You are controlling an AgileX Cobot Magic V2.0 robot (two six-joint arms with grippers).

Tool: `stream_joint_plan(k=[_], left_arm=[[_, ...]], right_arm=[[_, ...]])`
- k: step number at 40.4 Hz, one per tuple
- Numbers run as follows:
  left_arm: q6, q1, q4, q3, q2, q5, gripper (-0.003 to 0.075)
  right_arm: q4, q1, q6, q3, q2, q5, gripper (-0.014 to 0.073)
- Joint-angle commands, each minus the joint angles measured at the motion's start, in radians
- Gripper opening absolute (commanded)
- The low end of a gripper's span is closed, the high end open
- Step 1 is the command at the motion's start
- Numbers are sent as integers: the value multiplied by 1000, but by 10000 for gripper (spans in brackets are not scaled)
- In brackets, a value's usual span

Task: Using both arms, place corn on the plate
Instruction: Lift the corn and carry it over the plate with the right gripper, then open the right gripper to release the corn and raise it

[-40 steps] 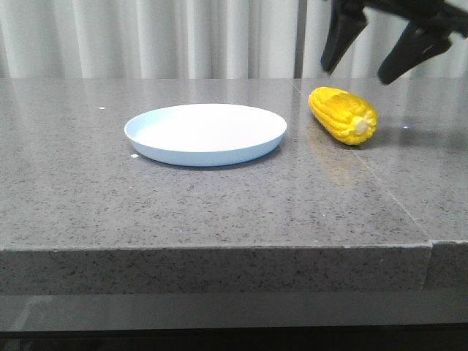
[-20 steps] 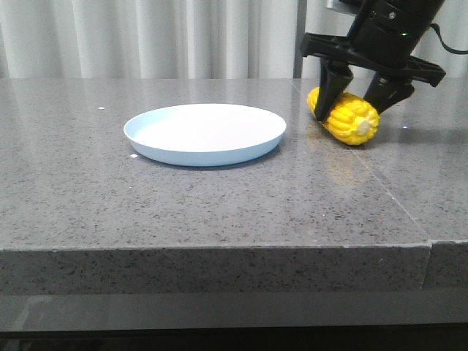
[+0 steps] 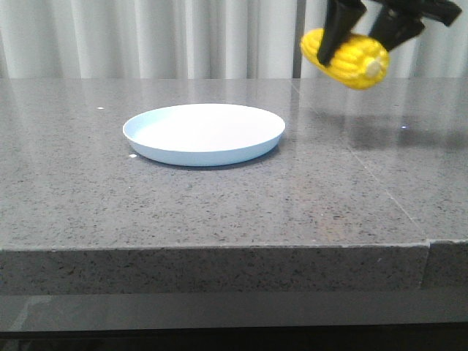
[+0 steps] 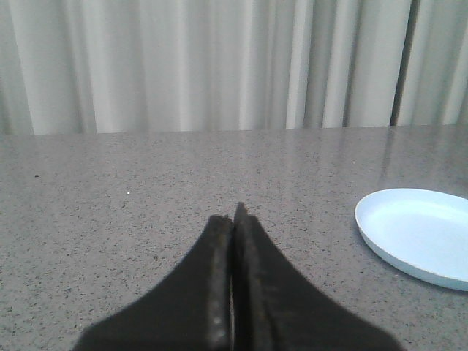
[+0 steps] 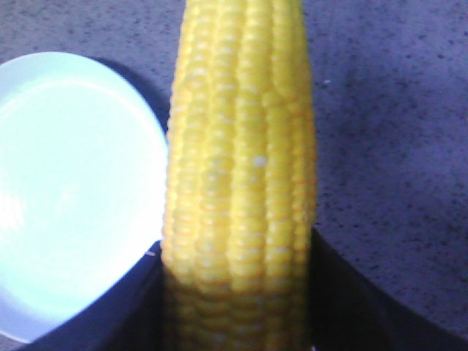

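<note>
My right gripper has the yellow corn to put down. It will set the corn on the pale blue plate, just off its middle (image 3: 189,121), away from the seam.
The yellow corn (image 3: 349,58) hangs in the air at the back right, pale stem end toward me, held between the black fingers of my right gripper (image 3: 362,36). In the right wrist view the corn (image 5: 241,183) fills the middle, clamped by both fingers, with the plate (image 5: 69,190) beside it below. The pale blue plate (image 3: 142,135) sits on the table left of the corn and holds nothing. My left gripper (image 4: 234,219) is shut and empty, high over the table, with the plate (image 4: 373,227) off to one side. It does not show in the front view.
The grey speckled stone table (image 3: 219,205) has a seam (image 3: 380,183) running toward its front right. White curtains (image 3: 146,36) hang behind the table. The table's front edge (image 3: 219,248) is near.
My right gripper came down around the corn, shut on it and lifted it off the table. The plate has not moved.
</note>
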Motion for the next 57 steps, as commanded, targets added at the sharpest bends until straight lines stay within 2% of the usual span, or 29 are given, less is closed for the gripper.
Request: stream_joint_plan(k=[1, 15, 21, 32, 40, 48, 57], left_arm=[[-7, -6, 6, -28, 10, -89, -20], [-7, -6, 6, -28, 10, -89, -20], [-7, -6, 6, -28, 10, -89, -20], [-7, -6, 6, -28, 10, -89, -20], [-7, -6, 6, -28, 10, -89, -20], [-7, -6, 6, -28, 10, -89, -20], [-7, -6, 6, -28, 10, -89, -20]], right_arm=[[1, 50, 33, -53, -54, -25, 246], [-21, 258, 244, -57, 32, -187, 246], [-24, 274, 314, -57, 83, -241, 246], [-24, 274, 321, -56, 132, -257, 252], [-24, 274, 322, -56, 133, -239, 342], [-24, 274, 322, -56, 136, -210, 358], [-24, 274, 322, -56, 136, -211, 538]])
